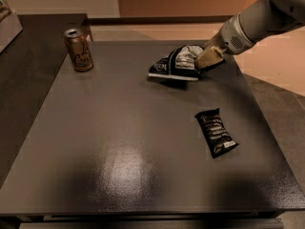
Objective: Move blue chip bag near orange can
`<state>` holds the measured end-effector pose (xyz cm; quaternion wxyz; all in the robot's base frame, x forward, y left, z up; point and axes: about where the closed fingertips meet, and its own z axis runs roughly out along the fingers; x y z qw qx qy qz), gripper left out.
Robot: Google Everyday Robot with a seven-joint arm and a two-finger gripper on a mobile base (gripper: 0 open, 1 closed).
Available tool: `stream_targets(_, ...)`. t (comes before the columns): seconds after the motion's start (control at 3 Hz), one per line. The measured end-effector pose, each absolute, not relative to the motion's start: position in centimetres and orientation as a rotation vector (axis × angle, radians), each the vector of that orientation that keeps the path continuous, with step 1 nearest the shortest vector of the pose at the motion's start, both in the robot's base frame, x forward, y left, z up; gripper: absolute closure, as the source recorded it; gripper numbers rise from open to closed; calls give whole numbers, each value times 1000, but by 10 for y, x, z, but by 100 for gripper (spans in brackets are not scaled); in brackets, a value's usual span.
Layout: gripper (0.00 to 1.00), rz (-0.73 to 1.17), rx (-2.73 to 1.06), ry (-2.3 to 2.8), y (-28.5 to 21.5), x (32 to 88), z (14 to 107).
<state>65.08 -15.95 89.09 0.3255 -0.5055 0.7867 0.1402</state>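
Note:
I need to let go of the blue chip bag on the dark table [101, 64], right up against the near side of the orange can.
The blue chip bag [177, 63] is a crinkly navy packet with white label panels, at the far right-centre of the dark table [119, 142]. Its left end hangs slightly above the tabletop. My gripper [206, 61] comes in from the upper right and is shut on the bag's right end, its tan fingers [208, 57] pinching it. The orange can [79, 49] stands upright at the far left of the table, well to the left of the bag.
A small black packet with white text [217, 132] lies on the table's right side, nearer me than the bag. A second dark counter [28, 46] adjoins on the left, with a white box [7, 25] at its far corner.

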Motion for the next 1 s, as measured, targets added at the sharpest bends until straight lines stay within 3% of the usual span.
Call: stream_targets(1.0, 100, 466, -1522, 1844, -27, 639, 924)
